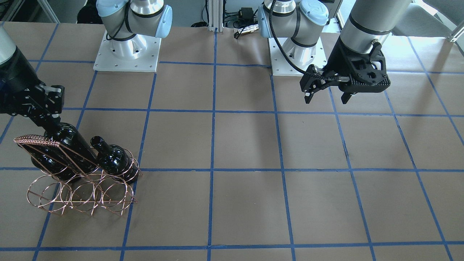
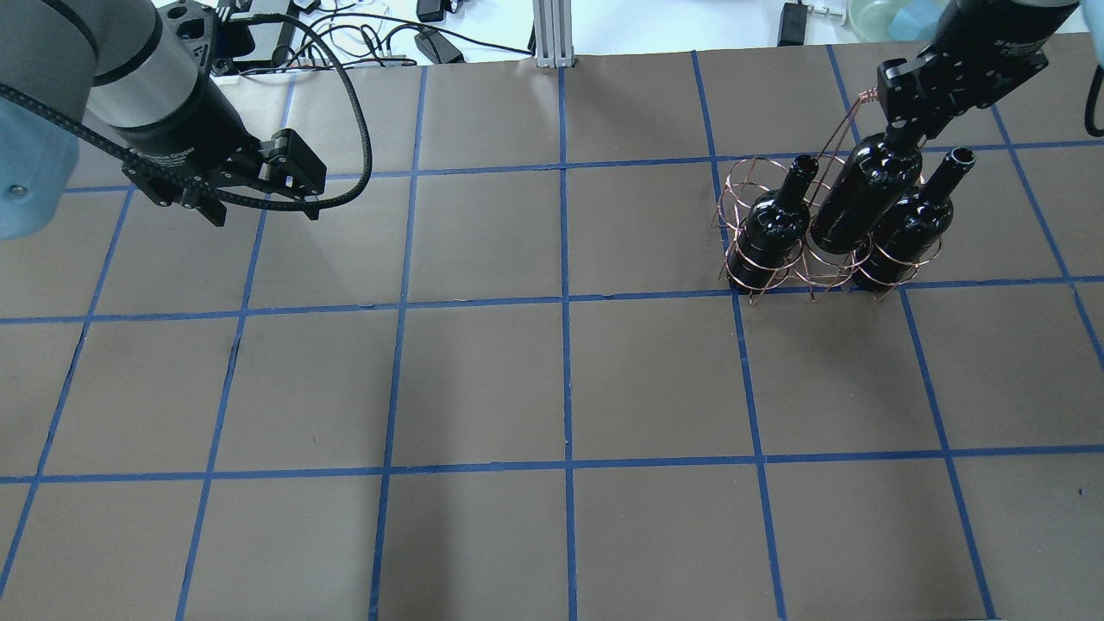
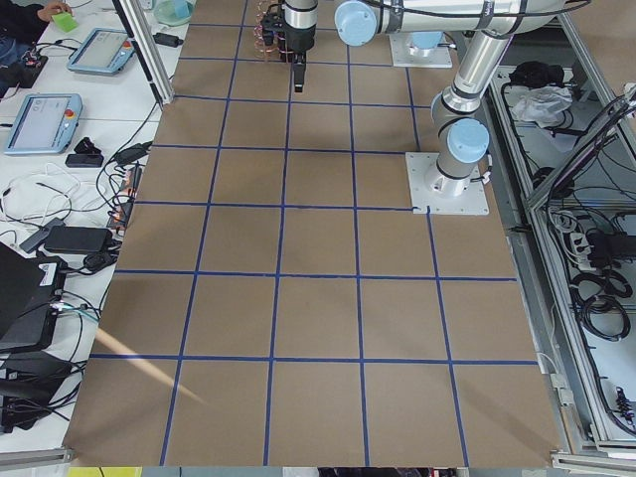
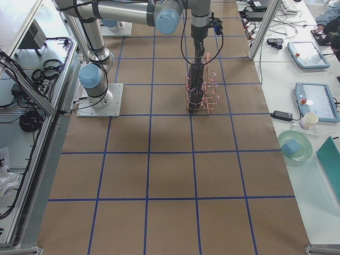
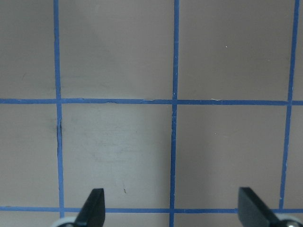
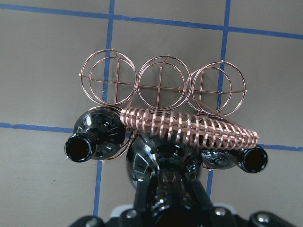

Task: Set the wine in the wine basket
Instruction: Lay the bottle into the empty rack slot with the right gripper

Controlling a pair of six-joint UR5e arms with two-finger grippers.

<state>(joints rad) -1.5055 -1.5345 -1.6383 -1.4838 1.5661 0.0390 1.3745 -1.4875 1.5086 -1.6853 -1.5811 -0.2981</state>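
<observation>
My right gripper is going to release the wine bottle in the wine basket's middle ring [image 1: 90,164] [image 6: 160,131], between the bottles that look alike.
My right gripper [image 2: 901,129] is shut on the neck of a dark glossy wine bottle [image 2: 865,194] and holds it upright, its base still above the middle ring of the copper wire wine basket [image 2: 749,278]. Two look-alike bottles [image 2: 770,228] [image 2: 906,235] stand in the rings on either side. The right wrist view shows the held bottle [image 6: 161,158] under the woven handle [image 6: 199,130], with three empty rings [image 6: 161,85] beyond. The held bottle does not touch the table. My left gripper [image 2: 259,210] is open and empty, far from the basket.
The table is brown paper with a blue tape grid [image 2: 565,297]. The two arm bases [image 1: 127,50] [image 1: 295,54] stand at the robot's edge. Cables and an aluminium post [image 2: 552,34] lie beyond the far edge. The left wrist view shows only bare table [image 5: 118,151].
</observation>
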